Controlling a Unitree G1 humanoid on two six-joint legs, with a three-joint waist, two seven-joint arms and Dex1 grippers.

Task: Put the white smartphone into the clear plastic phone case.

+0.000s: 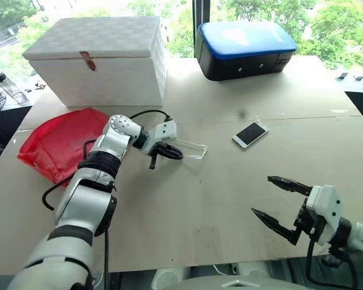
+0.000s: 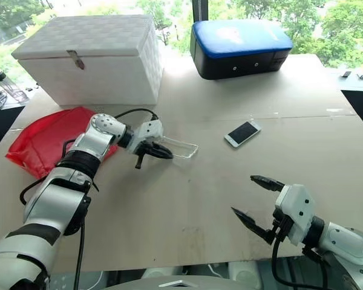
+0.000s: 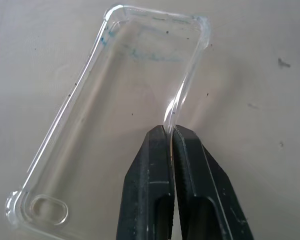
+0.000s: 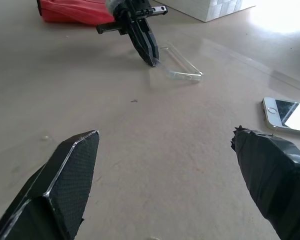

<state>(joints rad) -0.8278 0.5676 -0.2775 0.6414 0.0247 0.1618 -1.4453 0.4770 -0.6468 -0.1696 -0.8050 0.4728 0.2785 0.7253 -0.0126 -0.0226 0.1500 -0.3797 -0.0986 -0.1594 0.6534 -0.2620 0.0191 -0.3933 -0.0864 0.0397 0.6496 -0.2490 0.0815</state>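
My right gripper should go to the white smartphone next. It should close on its long sides point(image 1: 247, 136) point(image 4: 286, 116), on the half with the round home button.
The clear plastic phone case point(image 3: 115, 100) lies on the beige table point(image 1: 187, 205), left of the middle. My left gripper point(image 3: 169, 131) is shut on the rim of one of its long sides, and the two black fingers point(image 1: 167, 151) pinch that thin edge. Further right on the table lies the white smartphone point(image 1: 250, 133), screen up and on its own. My right gripper point(image 1: 261, 194) hovers open near the table's front right, apart from the phone, with nothing between its fingers. The right wrist view looks across the table at the case point(image 4: 179, 64) and the phone point(image 4: 285, 114).
A white woven box point(image 1: 100, 57) stands at the back left, and a blue-topped black case point(image 1: 242, 48) at the back middle. A red bag point(image 1: 60, 142) lies just left of my left arm. A bottle point(image 1: 6, 84) stands beyond the table's left edge.
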